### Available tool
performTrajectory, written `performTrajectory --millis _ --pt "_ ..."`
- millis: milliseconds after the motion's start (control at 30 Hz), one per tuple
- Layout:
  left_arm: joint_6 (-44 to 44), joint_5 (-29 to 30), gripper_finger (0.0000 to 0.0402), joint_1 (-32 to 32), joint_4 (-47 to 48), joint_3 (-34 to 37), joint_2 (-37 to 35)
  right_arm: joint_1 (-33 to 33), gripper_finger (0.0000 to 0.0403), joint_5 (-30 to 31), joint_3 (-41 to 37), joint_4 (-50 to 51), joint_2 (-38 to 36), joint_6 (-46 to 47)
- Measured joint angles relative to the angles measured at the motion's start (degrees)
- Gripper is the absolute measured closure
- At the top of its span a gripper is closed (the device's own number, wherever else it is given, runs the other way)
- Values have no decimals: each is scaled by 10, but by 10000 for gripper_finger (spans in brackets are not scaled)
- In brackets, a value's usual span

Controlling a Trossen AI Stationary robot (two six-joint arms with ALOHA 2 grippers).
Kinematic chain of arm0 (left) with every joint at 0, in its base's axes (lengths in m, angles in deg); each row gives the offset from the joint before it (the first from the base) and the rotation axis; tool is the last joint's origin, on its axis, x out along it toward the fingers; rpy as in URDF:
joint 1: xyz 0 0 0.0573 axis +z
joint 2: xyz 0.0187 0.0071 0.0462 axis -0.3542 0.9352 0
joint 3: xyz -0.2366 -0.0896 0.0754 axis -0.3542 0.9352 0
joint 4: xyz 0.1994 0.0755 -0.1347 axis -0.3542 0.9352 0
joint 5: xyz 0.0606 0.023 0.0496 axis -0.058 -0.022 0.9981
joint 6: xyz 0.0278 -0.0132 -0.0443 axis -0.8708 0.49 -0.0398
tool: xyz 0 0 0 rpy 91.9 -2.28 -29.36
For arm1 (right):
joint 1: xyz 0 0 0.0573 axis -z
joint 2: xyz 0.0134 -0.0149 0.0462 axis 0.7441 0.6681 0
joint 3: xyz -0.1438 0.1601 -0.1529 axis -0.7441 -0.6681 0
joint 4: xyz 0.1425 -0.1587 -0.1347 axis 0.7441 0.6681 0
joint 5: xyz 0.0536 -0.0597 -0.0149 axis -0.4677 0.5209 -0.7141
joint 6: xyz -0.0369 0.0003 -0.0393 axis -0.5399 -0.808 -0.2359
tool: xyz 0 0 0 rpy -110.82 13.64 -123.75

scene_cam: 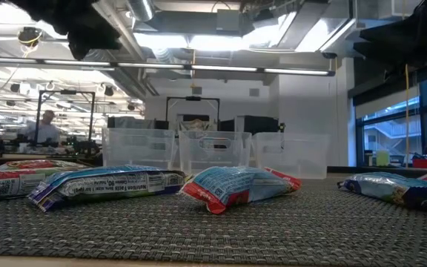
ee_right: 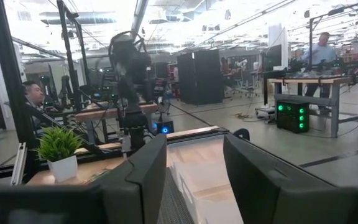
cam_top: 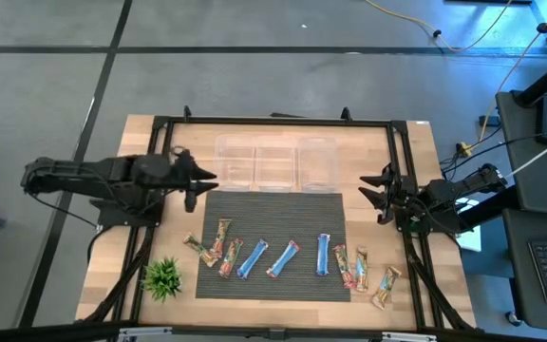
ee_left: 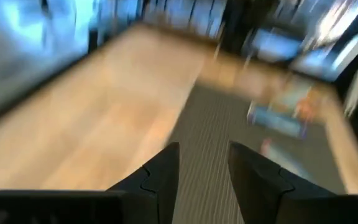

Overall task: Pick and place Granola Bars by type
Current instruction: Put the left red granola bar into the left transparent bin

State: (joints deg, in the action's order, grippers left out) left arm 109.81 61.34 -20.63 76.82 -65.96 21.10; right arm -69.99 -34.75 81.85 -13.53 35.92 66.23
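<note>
My left gripper should grab the middle (cam_top: 220, 238) of the red-and-multicoloured granola bar that is closest to the clear plastic containers, at the plant end of the row.
Several granola bars lie flat in a row on the dark woven mat (cam_top: 273, 204). There are blue ones (cam_top: 283, 257), red-and-multicoloured ones (cam_top: 222, 237) and a tan one (cam_top: 386, 286). The low view shows a blue bar (scene_cam: 106, 184) and another (scene_cam: 239, 184) close up. My left gripper (cam_top: 200, 187) hovers open over the mat's far left corner, well above the bars; its wrist view (ee_left: 204, 163) shows blurred bars (ee_left: 278, 116) ahead. My right gripper (cam_top: 376, 196) is open by the mat's far right corner and points toward the left arm (ee_right: 129, 68).
Three clear plastic containers (cam_top: 276, 163) stand side by side at the mat's far edge, also seen in the low view (scene_cam: 215, 152). A small green plant (cam_top: 162, 275) sits on the wood near the mat's near left corner. A dark frame borders the table. People sit in the room beyond.
</note>
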Motion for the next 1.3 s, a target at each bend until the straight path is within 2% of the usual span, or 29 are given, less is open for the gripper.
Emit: performTrajectory --millis 100,200,333,567,733,1100,1300 --pt "54 13 272 -8 135 -79 95 0 240 13 0 0 0 -2" --pt "115 30 272 -22 211 -131 188 0 240 40 0 0 0 2" --pt "205 2 272 -35 239 -174 284 0 240 44 0 0 0 2" --pt "371 -39 272 -67 241 -180 395 0 240 29 0 0 0 0" --pt "485 -39 272 -88 241 -180 442 0 240 29 0 0 0 0" --pt "632 -36 270 -122 238 -180 492 0 240 27 0 4 0 1" --pt "671 -32 235 -138 232 -180 499 0 240 27 0 10 0 1"
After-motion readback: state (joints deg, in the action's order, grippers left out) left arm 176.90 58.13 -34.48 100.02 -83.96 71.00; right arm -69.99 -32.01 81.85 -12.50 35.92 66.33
